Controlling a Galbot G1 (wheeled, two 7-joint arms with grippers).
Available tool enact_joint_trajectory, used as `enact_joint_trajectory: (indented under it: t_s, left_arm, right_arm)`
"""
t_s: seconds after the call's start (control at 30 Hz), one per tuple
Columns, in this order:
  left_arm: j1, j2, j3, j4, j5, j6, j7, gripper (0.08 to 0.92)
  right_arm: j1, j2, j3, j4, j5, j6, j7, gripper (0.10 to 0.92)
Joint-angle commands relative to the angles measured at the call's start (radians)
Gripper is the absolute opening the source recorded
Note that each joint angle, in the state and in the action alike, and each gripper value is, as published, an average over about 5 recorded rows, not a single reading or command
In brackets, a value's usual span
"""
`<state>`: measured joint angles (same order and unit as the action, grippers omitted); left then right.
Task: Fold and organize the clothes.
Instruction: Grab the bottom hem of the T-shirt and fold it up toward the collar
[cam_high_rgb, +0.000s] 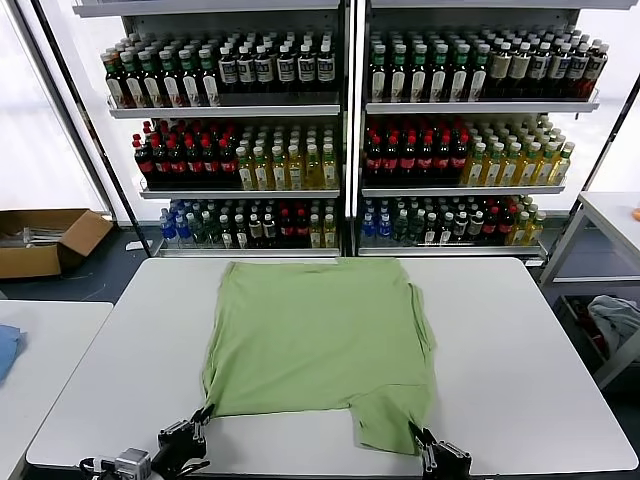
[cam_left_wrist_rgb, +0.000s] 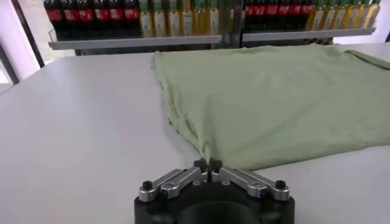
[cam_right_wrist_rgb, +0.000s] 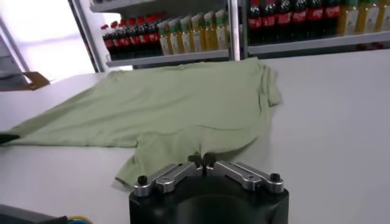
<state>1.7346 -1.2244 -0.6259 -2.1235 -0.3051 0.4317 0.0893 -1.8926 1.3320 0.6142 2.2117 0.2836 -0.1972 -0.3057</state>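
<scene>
Next, my right gripper releases the T-shirt's near corner on the light green fabric (cam_high_rgb: 416, 347) (cam_right_wrist_rgb: 258, 108) just past the folded flap.
The light green T-shirt (cam_high_rgb: 315, 335) lies spread flat on the white table (cam_high_rgb: 520, 360), with a folded-under flap at its near right. My left gripper (cam_high_rgb: 203, 414) is at the shirt's near left corner, and in the left wrist view (cam_left_wrist_rgb: 208, 163) its fingers are shut on the corner of the fabric (cam_left_wrist_rgb: 274, 97). My right gripper (cam_high_rgb: 419, 433) is at the near right corner of the shirt, and in the right wrist view (cam_right_wrist_rgb: 202, 159) its fingers are shut on the shirt's near edge (cam_right_wrist_rgb: 170, 115). No printed mark shows.
Shelves of bottles (cam_high_rgb: 350, 130) stand behind the table. A cardboard box (cam_high_rgb: 45, 240) is on the floor at the far left. A blue cloth (cam_high_rgb: 8, 350) lies on a side table at left. A pale grey cloth (cam_high_rgb: 615, 320) lies in a crate under a table at right.
</scene>
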Motion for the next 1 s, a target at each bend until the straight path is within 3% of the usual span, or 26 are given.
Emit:
enact_joint_trajectory:
  t_s: [0.03,0.37,0.57,0.67,0.8,1.0]
  left_arm:
    - [0.070,-0.007,-0.010,-0.098,0.002,-0.006,-0.007,0.085]
    - [0.206,-0.017,-0.106,-0.223,0.011,0.006,-0.002,0.085]
    - [0.228,0.010,-0.170,-0.279,-0.031,0.038,0.016,0.085]
    - [0.163,0.047,-0.145,-0.257,-0.039,0.063,0.024,0.085]
    - [-0.012,0.111,-0.084,-0.194,-0.072,0.095,0.018,0.085]
    - [-0.187,0.208,-0.014,-0.082,-0.197,0.111,0.004,0.085]
  right_arm:
    - [-0.131,-0.005,0.055,0.052,0.037,0.098,-0.113,0.109]
    - [-0.309,-0.001,0.106,0.137,0.118,0.173,-0.166,0.109]
    - [-0.259,-0.012,0.105,0.150,0.214,0.172,-0.126,0.109]
    - [-0.136,-0.024,0.086,0.126,0.254,0.140,-0.058,0.109]
    - [0.101,-0.059,0.056,0.071,0.311,0.075,0.048,0.109]
    - [0.341,-0.128,0.021,-0.028,0.366,0.024,0.099,0.109]
